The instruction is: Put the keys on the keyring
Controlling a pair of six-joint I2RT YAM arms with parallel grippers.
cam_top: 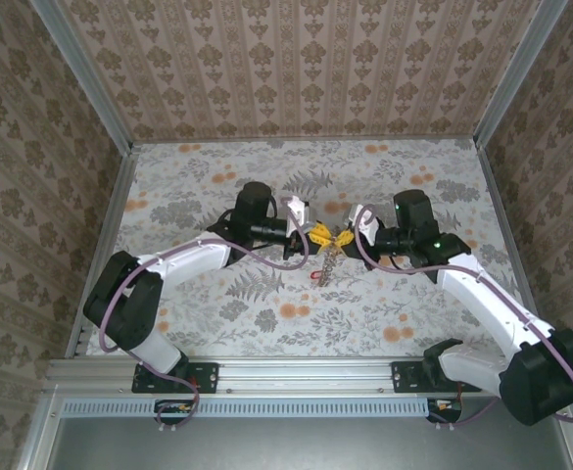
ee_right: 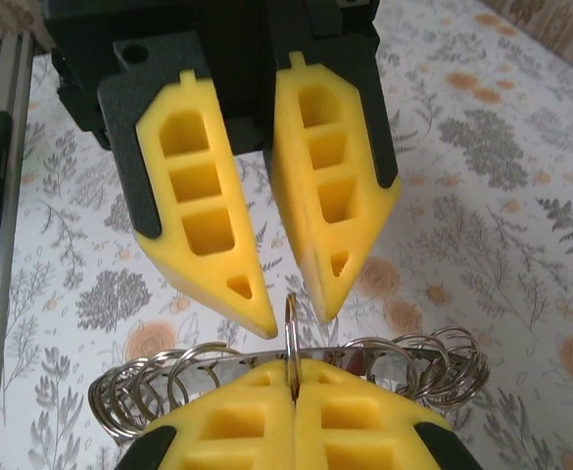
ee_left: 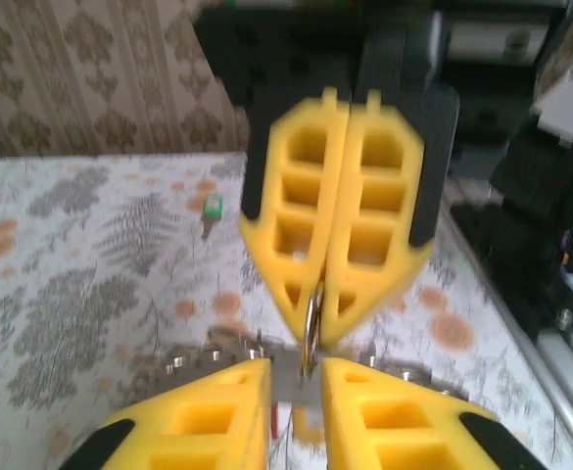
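The ring in my right gripper barely reaches the open fingertips of my left gripper, so next my left gripper moves closer and pinches the ring's free edge [ee_right: 291,304] deeper.
The keyring [ee_right: 433,364] is a silvery chain of many small rings strung along a metal bar. My right gripper [ee_right: 293,380] is shut on one upright ring [ee_right: 291,328] of it. My left gripper [ee_right: 294,319] stands open, its fingertips either side of that ring's top without touching. In the left wrist view the left gripper [ee_left: 296,370] faces the shut right gripper [ee_left: 315,331], with the ring between them. From above, the two grippers [cam_top: 310,235] [cam_top: 343,237] meet mid-table; the chain [cam_top: 328,259] hangs below with a red key [cam_top: 317,279]. A green-headed key [ee_left: 211,206] lies on the table.
The flowered tabletop [cam_top: 266,304] is walled by patterned panels at the back and sides. An aluminium rail [cam_top: 306,372] runs along the near edge by the arm bases. Purple cables [cam_top: 257,257] loop along both arms.
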